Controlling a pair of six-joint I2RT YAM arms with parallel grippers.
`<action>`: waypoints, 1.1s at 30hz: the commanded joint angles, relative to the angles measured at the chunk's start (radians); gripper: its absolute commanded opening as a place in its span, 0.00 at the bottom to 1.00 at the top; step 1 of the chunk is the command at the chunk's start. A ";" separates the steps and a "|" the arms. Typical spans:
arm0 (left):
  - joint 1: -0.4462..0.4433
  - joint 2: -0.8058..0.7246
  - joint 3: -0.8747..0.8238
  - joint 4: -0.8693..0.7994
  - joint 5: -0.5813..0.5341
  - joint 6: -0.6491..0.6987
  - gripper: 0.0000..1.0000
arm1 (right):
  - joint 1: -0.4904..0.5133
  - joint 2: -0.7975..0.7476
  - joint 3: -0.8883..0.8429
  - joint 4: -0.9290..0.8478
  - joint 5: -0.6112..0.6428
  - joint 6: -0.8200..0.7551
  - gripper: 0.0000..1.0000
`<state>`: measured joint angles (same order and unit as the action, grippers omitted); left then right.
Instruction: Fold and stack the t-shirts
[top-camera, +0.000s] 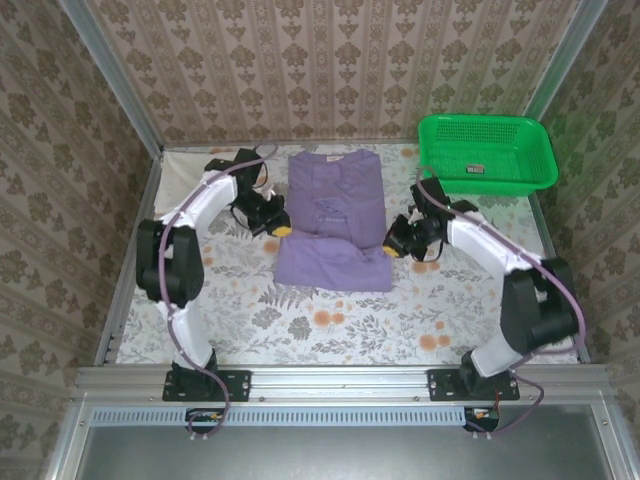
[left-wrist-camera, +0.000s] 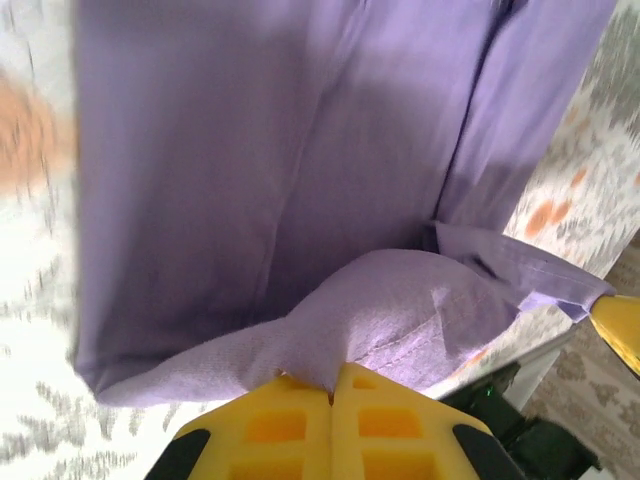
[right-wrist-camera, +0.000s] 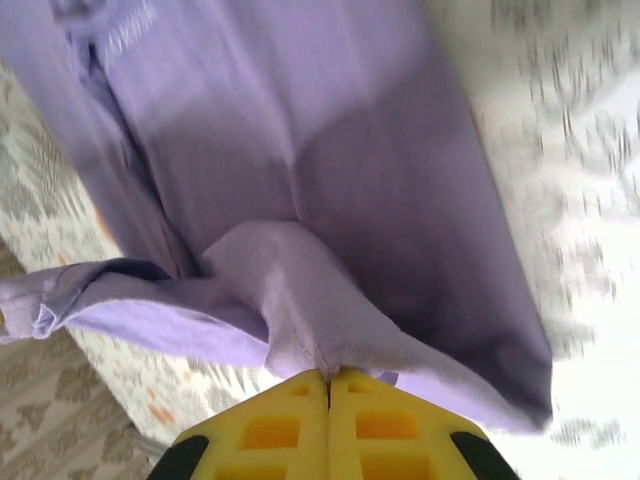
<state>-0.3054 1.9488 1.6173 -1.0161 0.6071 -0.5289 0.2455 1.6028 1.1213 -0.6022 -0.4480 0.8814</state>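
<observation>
The robot's left gripper should release the lifted fold on the purple t-shirt's side edge (top-camera: 290, 208), level with the small white lettering.
The purple t-shirt (top-camera: 334, 215) lies in the middle of the table, narrowed lengthwise, collar at the far end and small white lettering near its centre. My left gripper (top-camera: 281, 229) is shut on the shirt's left edge; in the left wrist view the yellow fingers (left-wrist-camera: 290, 425) pinch a lifted fold of the purple t-shirt (left-wrist-camera: 300, 200). My right gripper (top-camera: 392, 247) is shut on the right edge near the hem; the right wrist view has its yellow fingers (right-wrist-camera: 375, 425) clamping a raised seam of the purple t-shirt (right-wrist-camera: 330, 180). The cream shirt lies at the back left of the table.
A green mesh basket (top-camera: 487, 150) stands at the back right with a small dark item inside. The floral tablecloth (top-camera: 330, 325) is bare in front of the shirt. Patterned walls and metal frame posts enclose the table on three sides.
</observation>
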 joint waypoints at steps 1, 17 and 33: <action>0.033 0.085 0.098 -0.040 0.014 0.022 0.00 | -0.031 0.138 0.132 0.003 0.028 -0.041 0.00; 0.077 0.333 0.304 0.019 0.029 -0.051 0.00 | -0.098 0.494 0.495 -0.102 0.025 -0.052 0.00; 0.111 0.427 0.429 0.048 0.065 -0.116 0.18 | -0.136 0.618 0.634 -0.135 -0.005 0.064 0.33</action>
<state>-0.2134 2.3474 2.0018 -0.9684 0.6579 -0.6147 0.1272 2.2066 1.7363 -0.6964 -0.4500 0.8928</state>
